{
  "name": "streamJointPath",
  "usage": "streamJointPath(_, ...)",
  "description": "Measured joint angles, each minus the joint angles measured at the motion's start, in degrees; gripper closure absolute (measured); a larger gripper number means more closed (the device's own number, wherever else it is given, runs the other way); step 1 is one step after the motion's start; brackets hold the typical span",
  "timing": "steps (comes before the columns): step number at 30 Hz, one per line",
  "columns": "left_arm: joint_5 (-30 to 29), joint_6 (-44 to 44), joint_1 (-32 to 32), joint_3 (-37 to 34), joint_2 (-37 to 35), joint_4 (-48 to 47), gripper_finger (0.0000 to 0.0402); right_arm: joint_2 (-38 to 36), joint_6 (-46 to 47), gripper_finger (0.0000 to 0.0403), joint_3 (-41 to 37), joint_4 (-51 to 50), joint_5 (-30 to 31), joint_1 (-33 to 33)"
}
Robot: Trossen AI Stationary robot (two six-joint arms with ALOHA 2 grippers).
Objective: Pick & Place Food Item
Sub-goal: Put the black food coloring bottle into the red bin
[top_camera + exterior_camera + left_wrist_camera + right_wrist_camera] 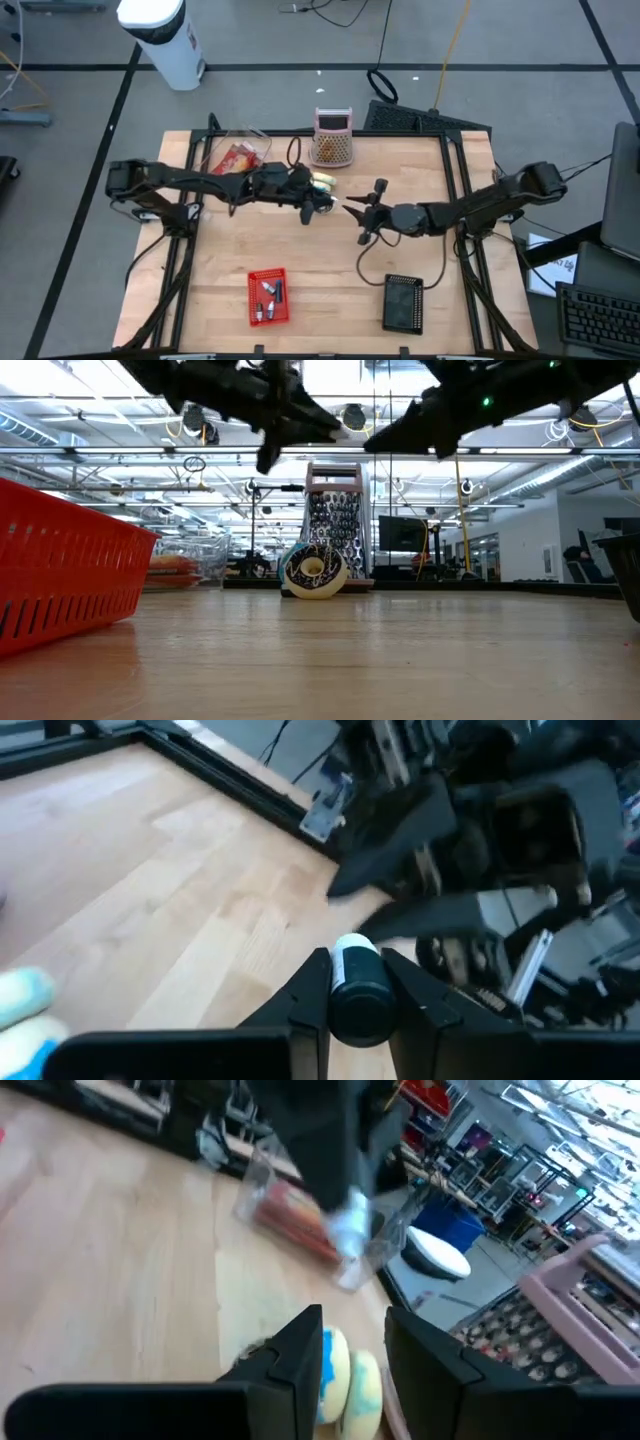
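The small dark cylinder will leave my left gripper among the small items in the near half of the red basket (pixel 273 308). The cylinder is now above the table's middle.
A small dark cylinder with a white end (pixel 358 995) sits in my left gripper (pixel 358 965), which is shut on it above the table's middle (pixel 322 207). My right gripper (pixel 352 1330) faces it from the right (pixel 352 208), open, with nothing between its fingers. In the right wrist view the cylinder's white end (pixel 350 1220) shows some way ahead of those fingers. A yellow-and-blue doughnut (pixel 322 182) stands on its edge on the table (pixel 312 570), just in front of a pink grater (pixel 332 140). My left gripper pinches the cylinder's dark body (pixel 360 1010) between its two fingers. The cylinder lies along the fingers, and its white end (pixel 355 950) sticks out past the fingertips. The fingers come nearly level from the table's left. The cylinder is lifted clear of the table.
A clear plastic box with red food (pixel 237 156) lies at the far left. A red basket (pixel 268 297) with several small items sits near the front edge, a black basket (pixel 403 302) to its right. Bare wood lies between them and under my right gripper; doughnuts stand under the left one.
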Motion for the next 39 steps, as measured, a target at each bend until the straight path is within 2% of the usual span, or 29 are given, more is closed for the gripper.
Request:
streamJointPath(4,1.5,3.18,-2.16,0.05,-5.05,-7.47,0.0336,-4.76,3.53,0.0299,-1.12,-3.89,-0.23,0.53)
streamJointPath(8,9.55,3.45,-6.51,0.03,-7.69,-18.7,0.0339,-9.36,6.63,0.0299,-3.26,-5.66,-0.35,0.57)
streamJointPath(10,11.45,1.81,-10.14,0.03,-8.22,-24.15,0.0338,-11.37,7.55,0.0298,-4.83,-6.13,-0.43,0.57)
streamJointPath(13,10.43,-0.95,-15.97,-0.05,-7.93,-33.31,0.0337,-13.77,7.52,0.0298,-6.34,-5.37,-0.45,0.57)
streamJointPath(18,5.31,-12.2,-24.79,-0.04,-5.41,-40.72,0.0336,-15.79,8.03,0.0298,-7.73,-5.12,-0.45,0.57)
streamJointPath(23,5.24,-19.47,-31.6,-0.03,-3.93,-40.04,0.0335,-15.88,8.79,0.0298,-7.87,-4.97,-0.45,0.56)
streamJointPath(28,6.61,-23.2,-35.73,-0.03,-2.55,-39.69,0.0335,-15.88,8.77,0.0298,-7.89,-4.69,-0.45,0.55)
streamJointPath(35,5.67,-24.94,-37.62,-0.01,0.47,-40.91,0.0333,-15.88,8.79,0.0298,-7.89,-4.55,-0.45,0.55)
streamJointPath(39,5.58,-26.67,-36.94,0.01,1.08,-41.43,0.0316,-15.88,8.79,0.0298,-7.89,-4.64,-0.47,0.56)
